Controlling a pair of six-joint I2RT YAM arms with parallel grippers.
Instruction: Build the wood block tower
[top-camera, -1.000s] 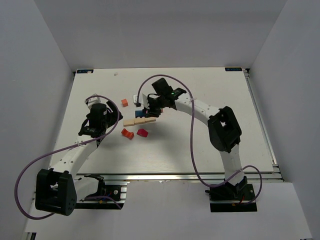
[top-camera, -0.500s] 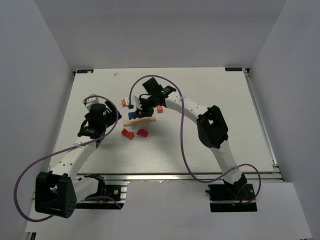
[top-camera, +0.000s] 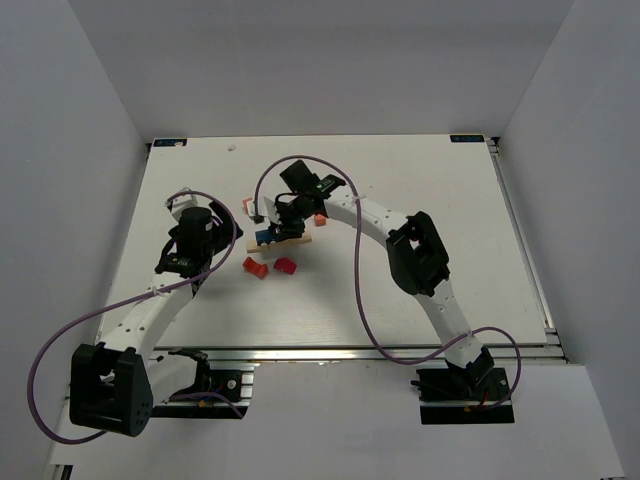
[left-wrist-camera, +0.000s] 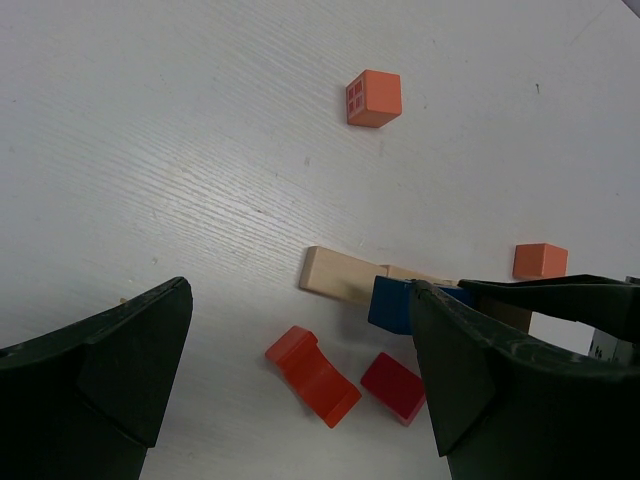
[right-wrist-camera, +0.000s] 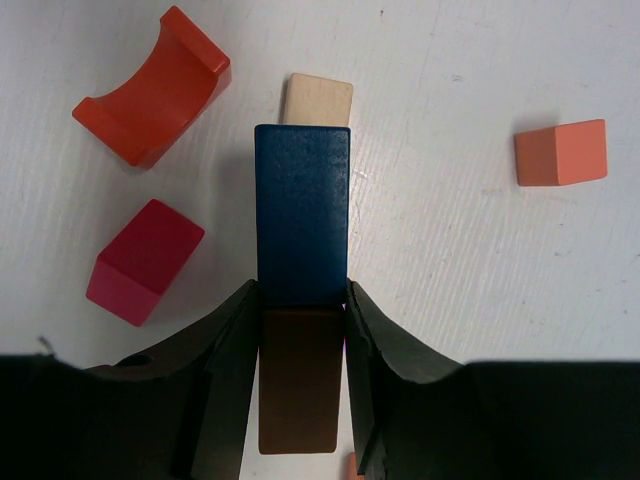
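Note:
My right gripper will release the blue and brown blocks on top of the row of pale tan blocks (top-camera: 280, 239) (right-wrist-camera: 322, 293).
The wood block tower is a row of pale tan blocks (left-wrist-camera: 340, 275) lying flat, with a blue block (right-wrist-camera: 302, 215) and a brown block (right-wrist-camera: 298, 380) held end to end just above it. My right gripper (right-wrist-camera: 302, 300) reaches down over it, shut on the brown block, with its fingertips (right-wrist-camera: 238, 310) also against the blue block's near end. From above, the right gripper (top-camera: 280, 222) hides the brown block. My left gripper (left-wrist-camera: 300, 288) hangs open to the left, above the table, holding nothing. Between its fingers I see an orange arch block (left-wrist-camera: 312, 375) and a red block (left-wrist-camera: 395, 385).
One orange cube (top-camera: 248, 204) lies behind and left of the row. Another orange cube (top-camera: 320, 219) sits at its right end. The orange arch (top-camera: 255, 267) and red block (top-camera: 286, 266) lie just in front. White walls close in the table's left, back and right sides.
My right gripper has swung left along the tan row, staying shut. The blue block has shifted slightly left. The left arm has not moved.

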